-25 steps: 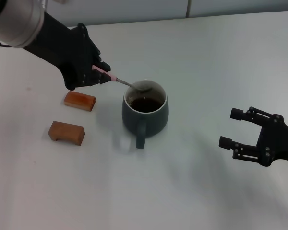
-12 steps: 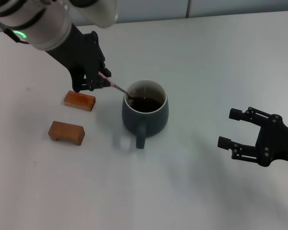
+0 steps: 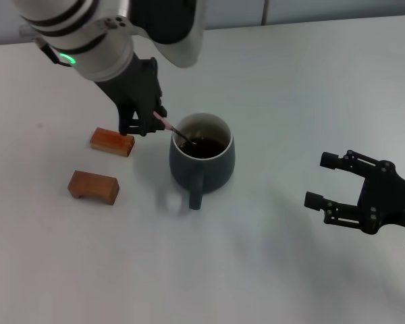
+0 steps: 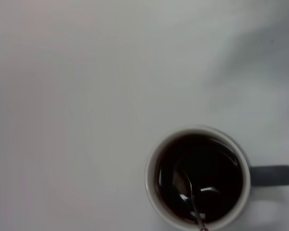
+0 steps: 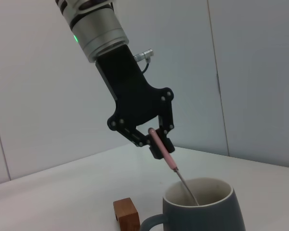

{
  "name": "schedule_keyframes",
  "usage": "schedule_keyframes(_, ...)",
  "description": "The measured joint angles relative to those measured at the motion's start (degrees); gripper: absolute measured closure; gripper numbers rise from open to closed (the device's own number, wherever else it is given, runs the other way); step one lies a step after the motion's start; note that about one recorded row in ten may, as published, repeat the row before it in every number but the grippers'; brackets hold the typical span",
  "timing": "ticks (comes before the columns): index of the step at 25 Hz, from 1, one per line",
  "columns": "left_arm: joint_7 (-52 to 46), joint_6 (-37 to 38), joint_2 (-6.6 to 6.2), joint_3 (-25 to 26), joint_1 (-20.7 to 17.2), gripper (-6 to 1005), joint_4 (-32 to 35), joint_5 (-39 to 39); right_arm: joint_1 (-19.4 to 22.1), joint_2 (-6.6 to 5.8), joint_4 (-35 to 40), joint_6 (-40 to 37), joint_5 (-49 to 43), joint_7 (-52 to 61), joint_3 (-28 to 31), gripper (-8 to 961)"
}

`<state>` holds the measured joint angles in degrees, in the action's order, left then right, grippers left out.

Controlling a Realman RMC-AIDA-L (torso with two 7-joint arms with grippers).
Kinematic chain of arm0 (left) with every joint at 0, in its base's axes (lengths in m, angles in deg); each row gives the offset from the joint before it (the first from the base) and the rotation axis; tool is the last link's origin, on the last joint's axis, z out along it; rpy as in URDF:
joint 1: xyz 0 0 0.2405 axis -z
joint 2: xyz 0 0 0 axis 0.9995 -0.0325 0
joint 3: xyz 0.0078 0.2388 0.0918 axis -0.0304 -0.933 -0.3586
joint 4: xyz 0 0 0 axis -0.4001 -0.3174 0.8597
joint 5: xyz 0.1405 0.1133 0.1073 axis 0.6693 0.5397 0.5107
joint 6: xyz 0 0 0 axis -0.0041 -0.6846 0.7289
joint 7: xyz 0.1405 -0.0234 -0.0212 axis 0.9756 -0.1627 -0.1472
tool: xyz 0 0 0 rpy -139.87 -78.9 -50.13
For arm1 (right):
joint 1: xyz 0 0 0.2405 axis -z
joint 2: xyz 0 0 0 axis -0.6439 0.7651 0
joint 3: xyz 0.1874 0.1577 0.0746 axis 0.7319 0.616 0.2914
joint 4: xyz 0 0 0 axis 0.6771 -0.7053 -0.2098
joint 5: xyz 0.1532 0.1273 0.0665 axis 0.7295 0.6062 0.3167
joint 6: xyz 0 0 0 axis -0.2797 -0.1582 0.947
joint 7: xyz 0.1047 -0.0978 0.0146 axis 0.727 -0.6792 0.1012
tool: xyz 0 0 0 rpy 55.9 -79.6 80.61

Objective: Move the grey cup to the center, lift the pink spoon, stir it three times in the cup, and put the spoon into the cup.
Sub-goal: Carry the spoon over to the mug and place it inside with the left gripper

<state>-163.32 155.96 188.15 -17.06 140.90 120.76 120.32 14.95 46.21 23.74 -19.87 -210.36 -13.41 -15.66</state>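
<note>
My left gripper will let go of the pink spoon against the grey cup's rim (image 3: 178,135) (image 4: 201,222), on the side that faces the orange-brown blocks.
The grey cup (image 3: 202,165) stands near the table's middle with its handle toward me and dark liquid inside; it also shows in the left wrist view (image 4: 197,177) and the right wrist view (image 5: 202,211). My left gripper (image 3: 150,120) is shut on the pink spoon (image 3: 167,125) just left of the cup. The spoon's handle (image 5: 162,150) slants down from the gripper and its bowl (image 4: 184,183) is sunk in the liquid. My right gripper (image 3: 318,181) is open and empty, well to the right of the cup.
Two orange-brown blocks lie left of the cup: one (image 3: 112,142) just under my left gripper, the other (image 3: 93,187) nearer to me. A pale wall runs along the table's far edge.
My left gripper has moved right toward the cup and turned the spoon steeper. The spoon's bowl has gone from the cup's far rim down into the liquid. The right arm has stayed still.
</note>
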Motion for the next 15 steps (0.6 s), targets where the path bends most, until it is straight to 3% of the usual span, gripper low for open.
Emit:
schedule_keyframes(8, -1.48, -1.0, 0.02, -6.26, 0.54, 872, 0.52, -1.89, 0.0, 0.0, -0.5, 0.03, -0.05, -0.42, 0.0, 115)
schedule_keyframes(15, -1.61, 2.68, 0.01, -5.91, 0.1, 872, 3.68, 0.97, 0.39, 0.0, -1.02, 0.13, -0.09, -1.27, 0.0, 115)
